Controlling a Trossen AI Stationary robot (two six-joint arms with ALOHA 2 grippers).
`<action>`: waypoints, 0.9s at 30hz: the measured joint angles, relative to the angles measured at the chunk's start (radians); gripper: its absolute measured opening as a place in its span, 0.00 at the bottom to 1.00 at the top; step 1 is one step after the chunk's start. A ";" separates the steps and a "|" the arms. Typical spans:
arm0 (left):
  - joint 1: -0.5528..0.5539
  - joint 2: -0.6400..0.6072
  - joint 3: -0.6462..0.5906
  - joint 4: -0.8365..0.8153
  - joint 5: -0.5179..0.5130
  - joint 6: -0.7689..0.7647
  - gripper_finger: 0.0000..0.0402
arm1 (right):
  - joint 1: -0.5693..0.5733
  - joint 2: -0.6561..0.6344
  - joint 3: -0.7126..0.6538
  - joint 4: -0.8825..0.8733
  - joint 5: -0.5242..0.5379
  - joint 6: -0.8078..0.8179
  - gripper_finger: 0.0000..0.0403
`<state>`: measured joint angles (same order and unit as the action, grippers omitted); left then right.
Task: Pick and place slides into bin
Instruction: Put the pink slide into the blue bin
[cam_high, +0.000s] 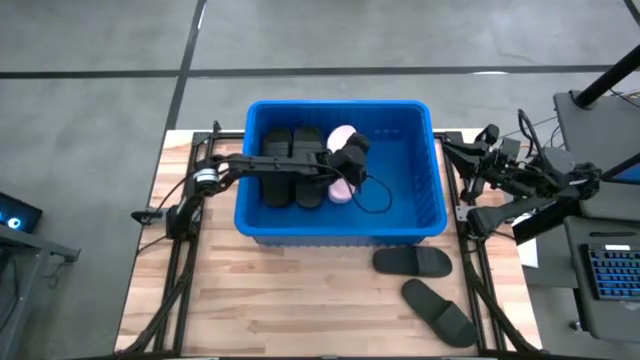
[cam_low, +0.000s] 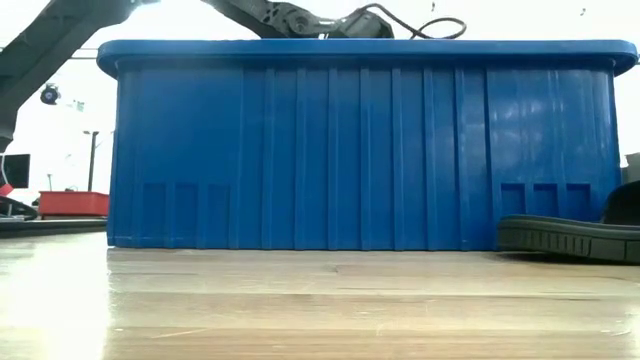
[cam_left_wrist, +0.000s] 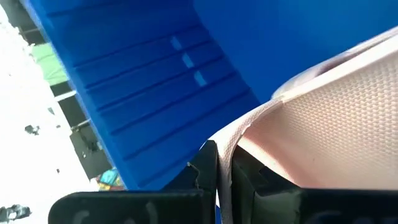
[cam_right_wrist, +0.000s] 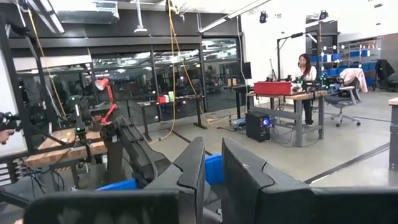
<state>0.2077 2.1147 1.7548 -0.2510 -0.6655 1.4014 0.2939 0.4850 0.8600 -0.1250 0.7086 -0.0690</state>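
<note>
My left gripper is going to put the pink slide down on the bottom of the blue bin, beside the two black slides (cam_high: 340, 168).
The blue bin (cam_high: 340, 104) stands mid-table and fills the low view (cam_low: 350, 150). Two black slides (cam_high: 278, 165) (cam_high: 308, 170) lie side by side on its floor at the left. My left gripper (cam_high: 352, 160) reaches into the bin from the left and is shut on a pale pink slide (cam_high: 342, 135), whose middle it hides from above. Two more black slides (cam_high: 412, 261) (cam_high: 440, 312) lie on the table in front of the bin's right end. My right gripper (cam_right_wrist: 212, 162) waits raised off the table's right edge, with a narrow gap between its fingers and nothing in it. My left gripper pinches a thin edge of the pink slide (cam_left_wrist: 225, 155) between its two fingers (cam_left_wrist: 208, 171). The fingers slant down from the table's left. The slide's textured face (cam_left_wrist: 336, 124) spreads away beyond them. I cannot tell whether the slide rests on the bin floor.
The bin's ribbed inner wall (cam_left_wrist: 155, 81) stands close beyond the held slide. The bin's right half shows bare blue floor (cam_high: 400, 170). Bare wood (cam_high: 280, 290) lies in front of the bin. Arm frames and a keyboard (cam_high: 610, 270) sit off the table's right edge. A person stands far off in the room (cam_right_wrist: 305, 68).
</note>
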 joint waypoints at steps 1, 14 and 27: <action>0.000 0.000 -0.002 -0.005 0.004 0.007 0.00 | 0.000 0.000 0.000 0.000 0.000 0.001 0.12; 0.011 0.029 -0.003 0.012 0.041 0.111 0.00 | 0.000 0.000 0.000 -0.001 0.000 0.008 0.12; 0.030 0.032 -0.011 0.007 0.130 -0.015 0.00 | 0.000 0.000 0.000 -0.001 0.000 0.016 0.12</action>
<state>0.2381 2.1464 1.7439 -0.2436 -0.5356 1.3868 0.2939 0.4850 0.8600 -0.1257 0.7082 -0.0525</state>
